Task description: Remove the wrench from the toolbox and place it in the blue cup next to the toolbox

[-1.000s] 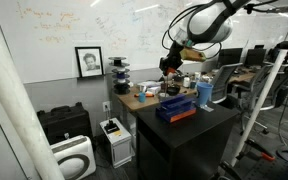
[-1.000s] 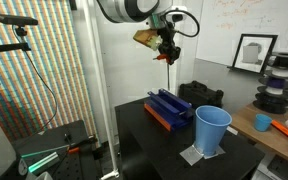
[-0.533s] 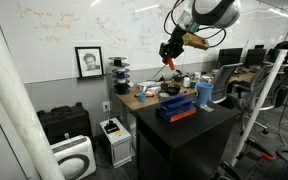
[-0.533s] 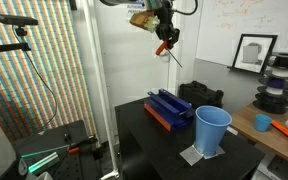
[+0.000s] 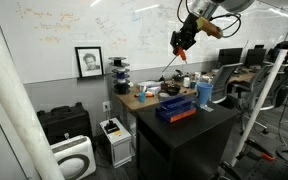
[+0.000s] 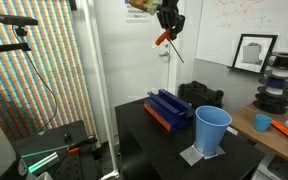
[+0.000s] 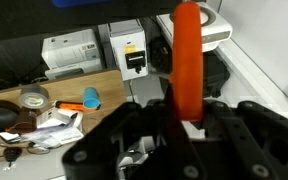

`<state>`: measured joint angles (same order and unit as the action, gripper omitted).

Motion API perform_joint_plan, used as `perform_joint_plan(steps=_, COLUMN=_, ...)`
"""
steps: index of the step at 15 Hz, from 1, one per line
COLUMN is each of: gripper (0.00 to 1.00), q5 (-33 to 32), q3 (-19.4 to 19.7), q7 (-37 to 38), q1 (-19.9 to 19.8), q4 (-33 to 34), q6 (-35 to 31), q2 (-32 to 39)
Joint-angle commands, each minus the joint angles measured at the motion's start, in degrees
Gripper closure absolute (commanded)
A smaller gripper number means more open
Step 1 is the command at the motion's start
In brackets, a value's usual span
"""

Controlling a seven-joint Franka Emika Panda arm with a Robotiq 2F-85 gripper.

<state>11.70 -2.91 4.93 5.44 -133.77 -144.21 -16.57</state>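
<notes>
My gripper needs to let go of the wrench inside the light-blue cup on the grey mat point(image 5: 206, 91), and its handle will lean over the cup's rim.
My gripper point(image 5: 181, 47) point(image 6: 168, 24) is shut on the wrench point(image 6: 164, 38), a slender tool with a red-orange handle, and holds it high above the black table. In the wrist view the handle point(image 7: 187, 60) stands up between the jaws point(image 7: 184, 122). The dark-blue toolbox point(image 5: 175, 109) point(image 6: 169, 108) with red-orange trim lies on the table far below. The light-blue cup point(image 5: 204, 93) point(image 6: 211, 130) stands upright beside the toolbox, on a grey mat in an exterior view.
A wooden bench point(image 5: 144, 97) point(image 7: 44, 95) behind the table holds tape, a small light-blue cup point(image 6: 262, 123) and clutter. Spools point(image 6: 275, 78) stand at the whiteboard. A white printer point(image 7: 74, 51) and black case point(image 5: 64, 122) sit on the floor. A white post point(image 6: 89, 80) stands close by.
My gripper has risen steadily with the wrench and moved towards the cup's side of the table. The toolbox and the cup have not moved.
</notes>
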Motion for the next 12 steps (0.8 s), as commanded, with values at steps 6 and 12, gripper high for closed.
perform_joint_plan(steps=6, gripper=0.95, q5=1.09, q3=7.98, q7=-1.64, q1=-6.18, q4=0.38, q6=14.13, q2=-4.11)
perform_joint_plan(steps=12, gripper=0.95, q5=2.15, q3=10.59, q7=-2.22, q1=-8.24, q4=0.21, q6=17.99, q2=-1.57)
